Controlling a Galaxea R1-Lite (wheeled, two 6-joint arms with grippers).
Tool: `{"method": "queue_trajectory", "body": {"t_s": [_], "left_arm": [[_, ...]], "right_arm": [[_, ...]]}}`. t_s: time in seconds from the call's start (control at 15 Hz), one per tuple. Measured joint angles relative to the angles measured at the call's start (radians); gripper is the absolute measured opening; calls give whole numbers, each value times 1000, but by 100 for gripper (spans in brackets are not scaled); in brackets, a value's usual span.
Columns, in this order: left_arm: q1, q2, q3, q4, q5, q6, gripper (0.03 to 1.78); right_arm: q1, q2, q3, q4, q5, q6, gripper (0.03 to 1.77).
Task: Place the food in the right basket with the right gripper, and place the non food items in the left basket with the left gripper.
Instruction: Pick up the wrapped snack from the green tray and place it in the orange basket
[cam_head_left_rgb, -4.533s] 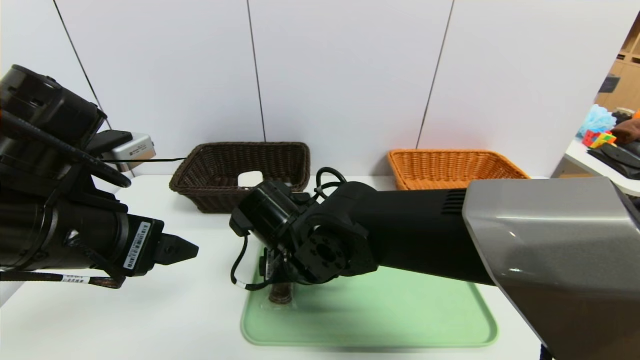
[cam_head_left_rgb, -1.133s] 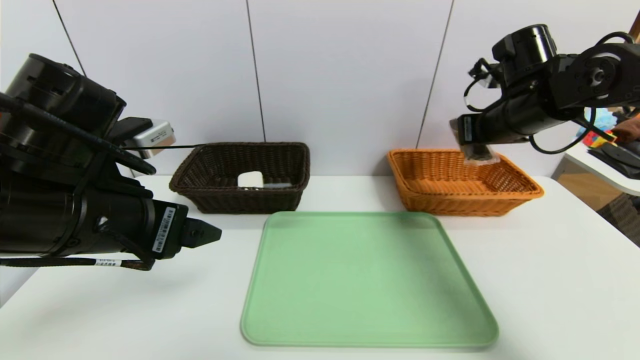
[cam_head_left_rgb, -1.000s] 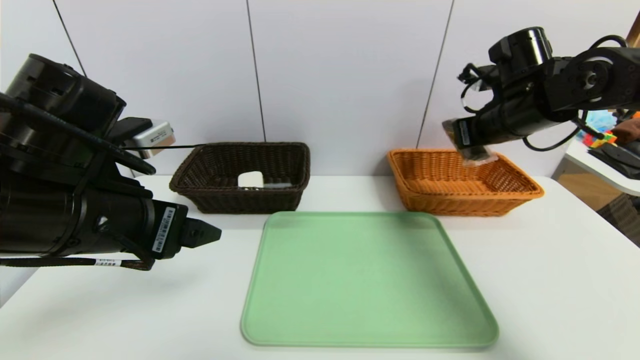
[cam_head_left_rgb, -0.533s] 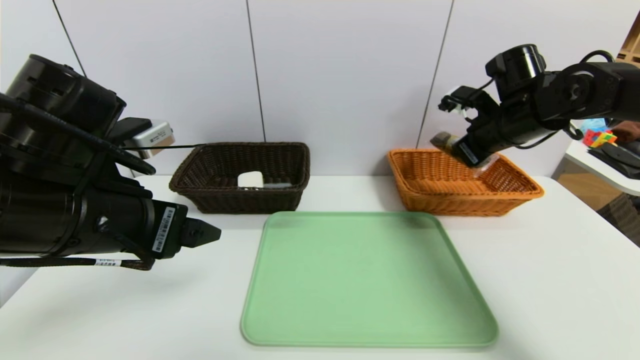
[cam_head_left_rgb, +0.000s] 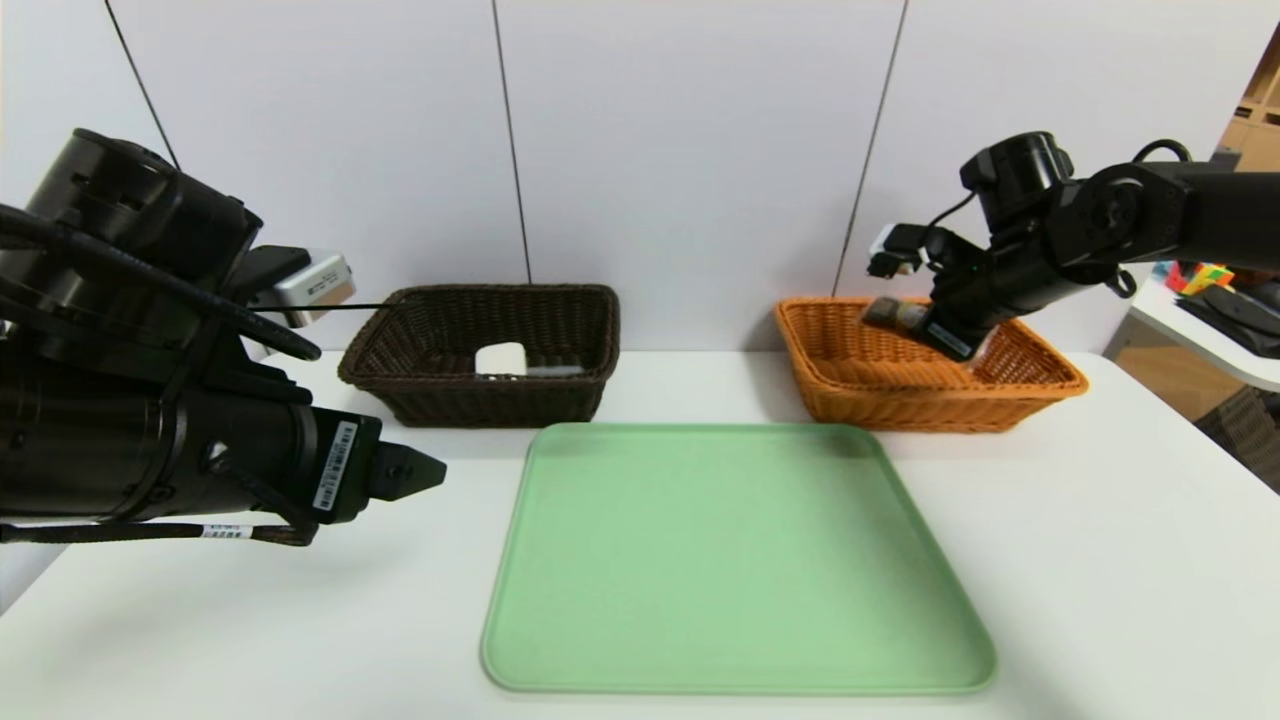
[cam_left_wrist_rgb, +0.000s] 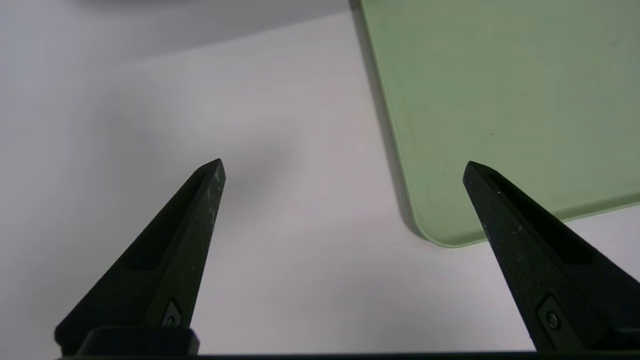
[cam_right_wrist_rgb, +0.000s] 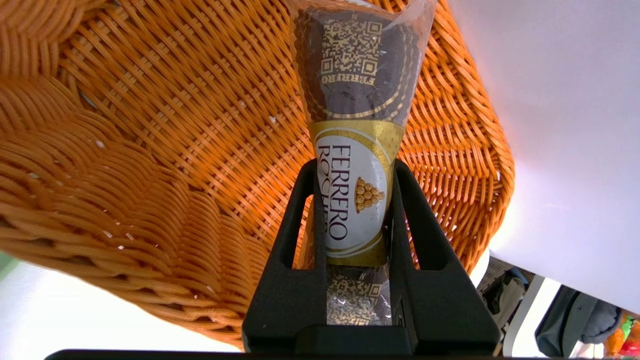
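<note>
Next, my right gripper releases the food so that it rests on the woven bottom of the orange basket (cam_head_left_rgb: 897, 367) (cam_right_wrist_rgb: 282, 132), just behind the front rim of the basket.
The food (cam_right_wrist_rgb: 356, 125), Ferrero Rocher chocolates in a clear sleeve with a gold label, sits between the fingers of my right gripper (cam_right_wrist_rgb: 355, 167), which is shut on it. In the head view that gripper (cam_head_left_rgb: 928, 326) hangs tilted just above the inside of the orange right basket (cam_head_left_rgb: 830, 390), with the food (cam_head_left_rgb: 890, 312) pointing left. The dark left basket (cam_head_left_rgb: 400, 330) holds the white bar (cam_head_left_rgb: 500, 357) and a grey-handled peeler (cam_head_left_rgb: 556, 371). My left gripper (cam_head_left_rgb: 425, 472) is open and empty, low over the table to the left of the tray.
A bare green tray (cam_head_left_rgb: 740, 560) lies in the middle of the white table; its corner (cam_left_wrist_rgb: 450, 230) shows beside the left gripper (cam_left_wrist_rgb: 345, 167). Both baskets stand against the back wall. A side table with clutter (cam_head_left_rgb: 1215, 290) is at far right.
My right gripper has come down and leftward over the orange basket and tilted over, still holding the food. The left arm has barely shifted.
</note>
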Motion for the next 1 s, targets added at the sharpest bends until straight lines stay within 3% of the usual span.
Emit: {"method": "queue_trajectory", "body": {"t_s": [0.27,1.0], "left_arm": [[5,2,18,-18,-2,0,169],[6,9,27,-31,-3,0,169]], "right_arm": [[-8,46,-50,-1,30,2,36],[-21,129,-59,-46,31,23,36]]}}
